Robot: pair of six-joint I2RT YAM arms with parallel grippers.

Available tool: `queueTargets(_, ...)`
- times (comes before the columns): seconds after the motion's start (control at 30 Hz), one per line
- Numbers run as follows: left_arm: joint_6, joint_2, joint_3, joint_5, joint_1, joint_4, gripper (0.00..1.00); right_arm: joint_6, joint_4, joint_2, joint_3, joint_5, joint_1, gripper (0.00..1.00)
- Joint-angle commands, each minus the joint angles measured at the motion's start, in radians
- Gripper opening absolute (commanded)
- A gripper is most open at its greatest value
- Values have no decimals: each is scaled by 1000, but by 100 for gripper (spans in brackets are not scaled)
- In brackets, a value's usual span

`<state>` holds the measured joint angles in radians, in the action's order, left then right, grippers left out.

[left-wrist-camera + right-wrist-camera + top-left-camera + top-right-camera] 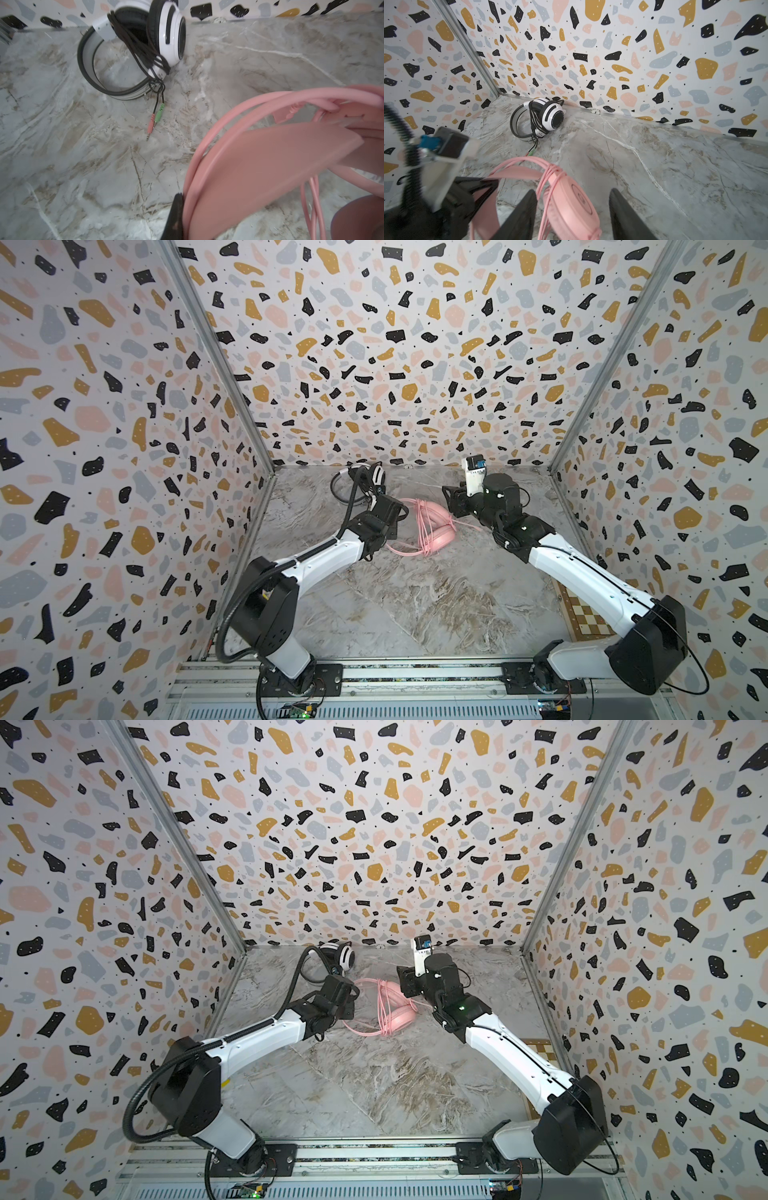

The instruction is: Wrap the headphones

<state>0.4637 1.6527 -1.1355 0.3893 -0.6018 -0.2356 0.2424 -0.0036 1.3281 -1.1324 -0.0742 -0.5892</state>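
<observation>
Next, my left gripper releases the pink headband on the marble [417, 500] [240, 76] close beside the white headphones, nearer the back wall. The pink headband is now still held above the marble table.
The pink headphones [436, 526] [397, 1017] are held above the marble table mid-back, their pink cable wound in several turns over band and cup. My left gripper [401, 510] [488, 182] is shut on the pink headband [270, 162]; only one black finger [174, 220] shows beside the band. My right gripper [446, 493] [572, 192] is open and empty, above the pink ear cup [571, 207]. The white headphones [365, 481] [170, 35] rest at the back wall, black cable wrapped around them.
The white headset's pink and green plugs [154, 120] trail onto the table between the two headsets. Terrazzo-patterned walls close in the back and both sides. A checkered board [582, 614] lies along the table's right edge beneath my right arm.
</observation>
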Motion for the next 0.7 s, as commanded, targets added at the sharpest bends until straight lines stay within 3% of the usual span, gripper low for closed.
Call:
queueTargets(0.0,54,40,-72,-72,29,150,0,23,48,-34,31,22,0,57)
queueTargets(0.23,83,215,-207,-129,85,189,0,43,77,-78,188,53,1,57)
queueTargets(0.37,126,318,-302,-216,128,204,0,47,83,-118,253,54,5,57)
queueTargets(0.67,167,483,-468,-252,166,194,2,54,102,-177,336,46,12,57)
